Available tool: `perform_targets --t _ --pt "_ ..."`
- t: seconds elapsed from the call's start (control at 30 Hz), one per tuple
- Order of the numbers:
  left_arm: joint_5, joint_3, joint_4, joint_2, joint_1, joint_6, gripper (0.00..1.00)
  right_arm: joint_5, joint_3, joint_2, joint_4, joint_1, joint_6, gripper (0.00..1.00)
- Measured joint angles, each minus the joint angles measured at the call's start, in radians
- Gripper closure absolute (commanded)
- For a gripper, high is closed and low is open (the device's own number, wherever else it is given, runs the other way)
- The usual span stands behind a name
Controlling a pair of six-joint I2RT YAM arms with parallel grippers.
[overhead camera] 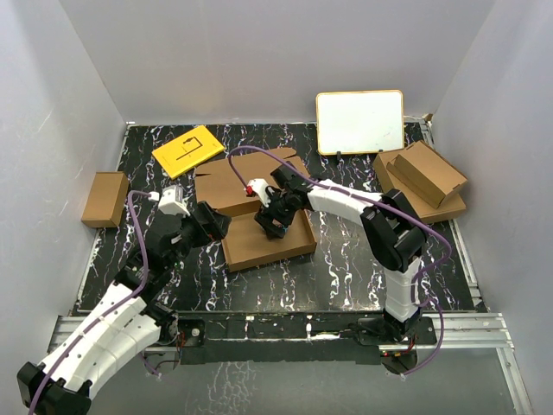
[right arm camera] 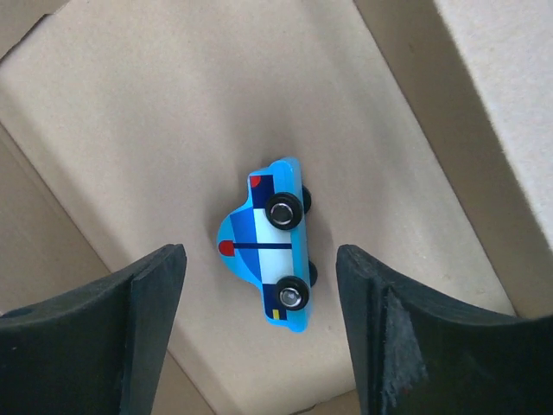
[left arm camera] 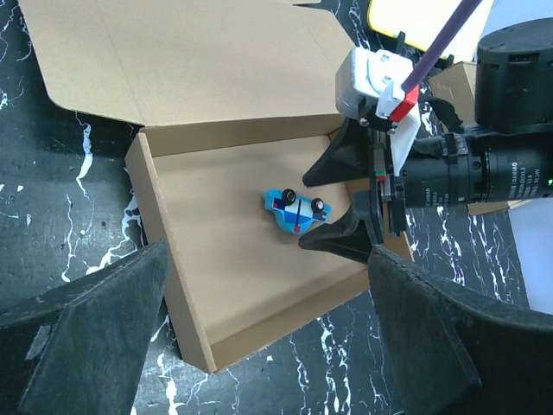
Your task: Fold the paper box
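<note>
The middle of the lid flap's side edge (overhead camera: 197, 184) (left arm camera: 33, 39) is below the yellow card. My left gripper will go there next and close on it.
The paper box (overhead camera: 252, 251) is a brown cardboard mailer lying mid-table as a shallow tray (left arm camera: 216, 285), its lid flap (overhead camera: 229, 183) laid open behind it. A small blue toy car (right arm camera: 272, 242) lies on its side on the tray floor (right arm camera: 130, 121). My right gripper (right arm camera: 259, 268) hangs open inside the tray, one finger on each side of the car (left arm camera: 295, 210) with a gap to both. My left gripper (overhead camera: 216, 223) is open at the tray's left side, above its near corner (left arm camera: 194, 359), holding nothing.
A small brown box (overhead camera: 105, 199) stands at the left edge. A yellow card (overhead camera: 188, 150) lies at the back left, and a whiteboard (overhead camera: 359, 122) leans on the back wall. More folded cardboard boxes (overhead camera: 423, 177) are stacked at the back right. White walls enclose the table.
</note>
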Motion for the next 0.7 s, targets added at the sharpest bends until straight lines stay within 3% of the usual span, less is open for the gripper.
perform_targets --t 0.1,0.3,0.43,0.5,0.57,0.7 --pt "-0.002 0.0 0.002 0.009 0.0 -0.001 0.04 0.004 0.003 -0.001 0.003 0.0 0.002 0.11" --pt "-0.002 -0.002 0.005 0.031 0.0 -0.003 0.04 -0.024 0.002 -0.054 -0.01 -0.009 -0.004 0.1" --pt "-0.002 -0.003 0.033 0.051 0.0 -0.001 0.05 -0.136 -0.007 -0.17 -0.015 -0.044 -0.011 0.1" --pt "-0.002 -0.003 0.052 0.069 0.005 0.004 0.05 -0.219 -0.021 -0.24 -0.006 -0.093 -0.013 0.1" --pt "0.019 0.001 0.064 0.104 0.031 0.016 0.05 -0.3 -0.055 -0.32 0.014 -0.168 -0.004 0.02" --pt "0.15 0.027 0.1 0.222 0.207 0.027 0.05 -0.466 -0.2 -0.463 0.154 -0.365 0.081 0.01"
